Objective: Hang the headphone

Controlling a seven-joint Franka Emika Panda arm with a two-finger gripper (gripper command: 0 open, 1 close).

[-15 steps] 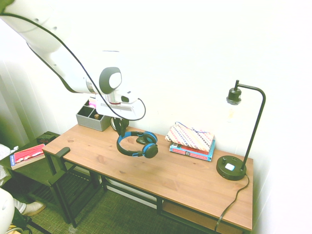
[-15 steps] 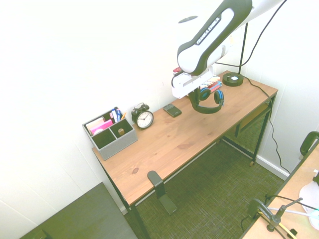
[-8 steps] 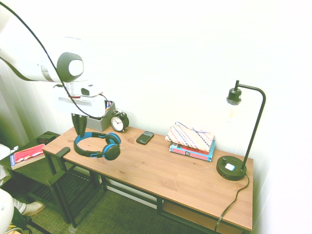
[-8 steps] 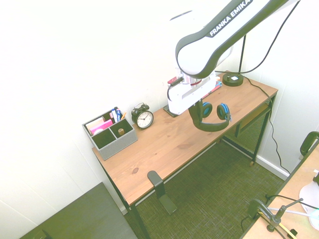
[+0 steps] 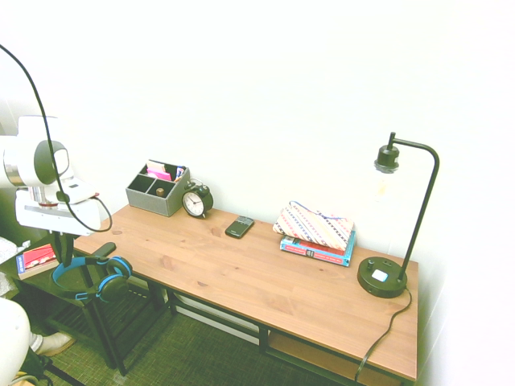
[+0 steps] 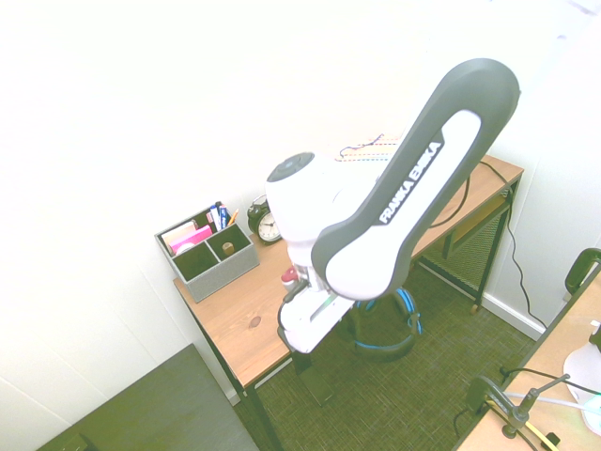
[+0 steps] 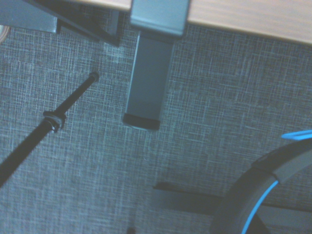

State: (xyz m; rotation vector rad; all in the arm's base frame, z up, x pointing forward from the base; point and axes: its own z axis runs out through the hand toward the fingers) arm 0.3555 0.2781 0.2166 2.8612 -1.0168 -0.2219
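Note:
I will let go of the headphone with its band over the hanger, so it hangs just below the dark hanger on the desk's edge (image 5: pixel 109 296) (image 7: pixel 147 83).
The headphone (image 5: pixel 111 285), with a blue-and-black band and round black cups, hangs off the desk's left end, below the top. My gripper (image 5: pixel 62 246) is shut on its headband from above. A dark hook-shaped hanger (image 5: pixel 103 250) sticks out from the desk's front edge near the left corner, just right of the gripper. In the second exterior view the headphone (image 6: pixel 387 350) dangles under the arm, with the gripper's white body in view at the arm's lower end. The wrist view looks down on the hanger (image 7: pixel 155 14) and a curve of the headband (image 7: pixel 263 185) over carpet.
The wooden desk (image 5: pixel 265 277) carries a grey organizer (image 5: pixel 157 189), an alarm clock (image 5: pixel 195 201), a small black phone (image 5: pixel 239 227), a patterned pouch on books (image 5: pixel 315 229) and a black lamp (image 5: pixel 385 277). A low side table with a red book (image 5: pixel 36 259) stands left of the desk.
The arm has swung left with the headphone, from above the desk's middle to past its left end, and has come down beside the hanger. The grip has stayed shut.

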